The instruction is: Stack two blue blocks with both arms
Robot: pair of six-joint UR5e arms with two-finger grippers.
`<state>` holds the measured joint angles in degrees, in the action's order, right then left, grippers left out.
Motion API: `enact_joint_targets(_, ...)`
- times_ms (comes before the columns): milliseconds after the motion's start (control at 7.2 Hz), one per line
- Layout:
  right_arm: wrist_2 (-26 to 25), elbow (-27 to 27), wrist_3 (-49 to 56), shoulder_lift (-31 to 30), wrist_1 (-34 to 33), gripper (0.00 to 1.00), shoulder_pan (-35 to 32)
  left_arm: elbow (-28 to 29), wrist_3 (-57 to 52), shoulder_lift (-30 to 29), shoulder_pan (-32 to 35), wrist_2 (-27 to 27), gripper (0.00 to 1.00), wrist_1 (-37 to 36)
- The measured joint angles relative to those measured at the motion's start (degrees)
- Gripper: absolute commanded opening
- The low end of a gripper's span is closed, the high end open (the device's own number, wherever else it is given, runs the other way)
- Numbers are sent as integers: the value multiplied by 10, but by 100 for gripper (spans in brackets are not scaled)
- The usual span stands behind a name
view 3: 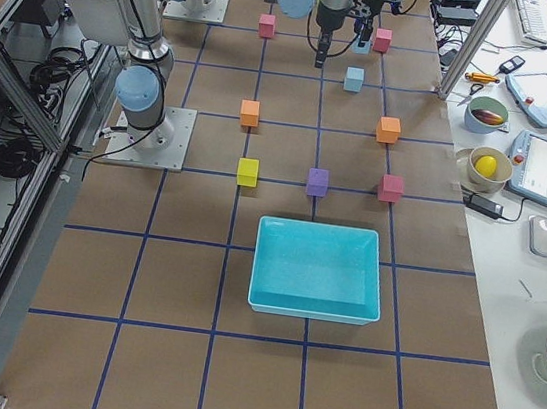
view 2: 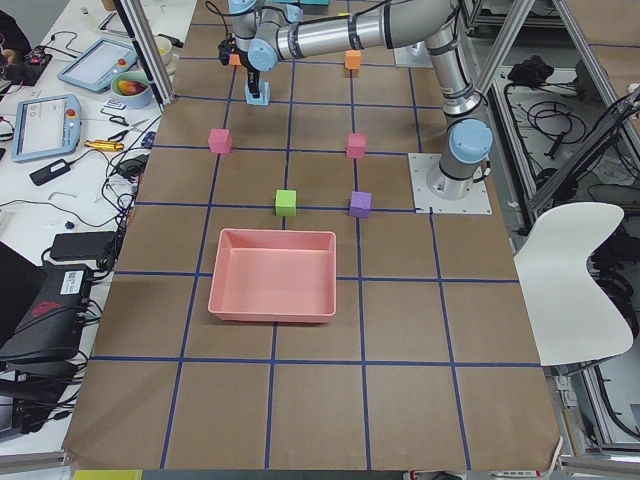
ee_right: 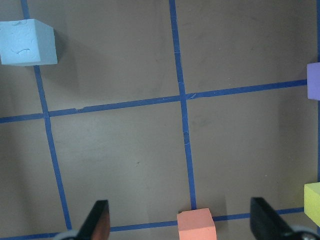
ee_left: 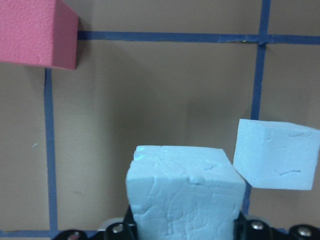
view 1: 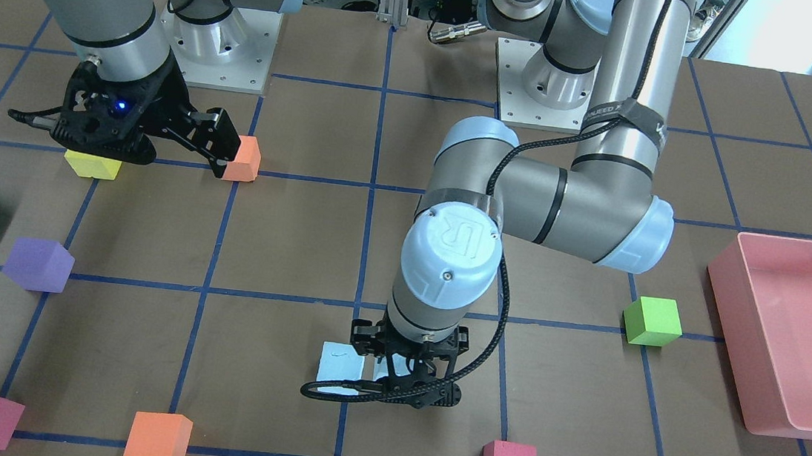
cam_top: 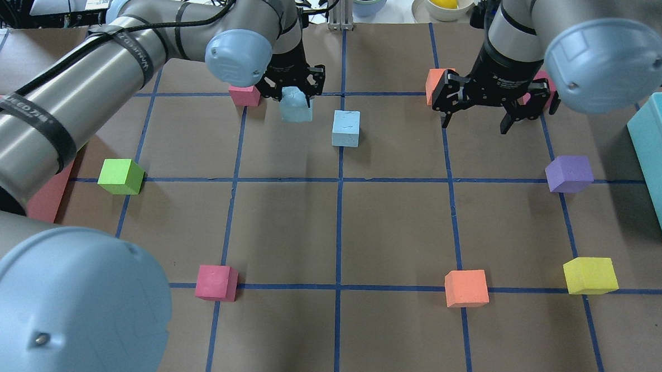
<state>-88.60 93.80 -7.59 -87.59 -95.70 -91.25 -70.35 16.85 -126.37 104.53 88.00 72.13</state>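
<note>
The robot's left gripper should release its pale blue block on top of the free blue block (view 1: 341, 362) (ee_left: 286, 156) that sits over the tape line.
My left gripper (cam_top: 295, 95) is shut on one pale blue block (cam_top: 296, 107) and holds it just above the table at the far middle. The left wrist view shows this block (ee_left: 185, 195) between the jaws. The second blue block (cam_top: 346, 128) sits on the table just to its right, apart from it, and also shows in the left wrist view (ee_left: 277, 155). In the front view the free block (view 1: 341, 362) lies beside the left gripper (view 1: 403, 377). My right gripper (cam_top: 475, 124) is open and empty, hovering right of the free block, with both fingers (ee_right: 100, 222) wide apart.
A pink cube (cam_top: 244, 95) lies just left of the left gripper. An orange cube (cam_top: 433, 83) is behind the right gripper. Purple (cam_top: 569, 174), yellow (cam_top: 589, 275), orange (cam_top: 466, 288), pink (cam_top: 216, 282) and green (cam_top: 121, 177) cubes lie around. Teal bin (cam_top: 647, 166) right, pink bin (view 1: 738, 342) left.
</note>
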Motion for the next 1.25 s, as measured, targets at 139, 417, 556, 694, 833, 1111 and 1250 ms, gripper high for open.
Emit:
enact_joint_targets(139,1,5,10,-9,4,100,2,23,20,-20,14,-3,0,0)
enact_joint_targets(417,0,10,42,-22,17,100,3,49,46,-44,33,-9,0,-1)
enact_joint_targets(556,-3,12,54,-29,20,100,3,54,47,-51,37,-11,0,-1)
enact_joint_targets(694,-4,14,60,-35,25,100,3,55,46,-56,41,-10,0,-1)
enact_joint_targets(833,-3,15,65,-41,38,100,3,54,45,-58,43,-9,0,2)
enact_joint_targets(1111,-3,14,69,-46,54,100,3,51,44,-59,46,-8,62,4)
enact_joint_targets(1250,-2,13,70,-47,56,100,3,50,44,-60,46,-7,74,5)
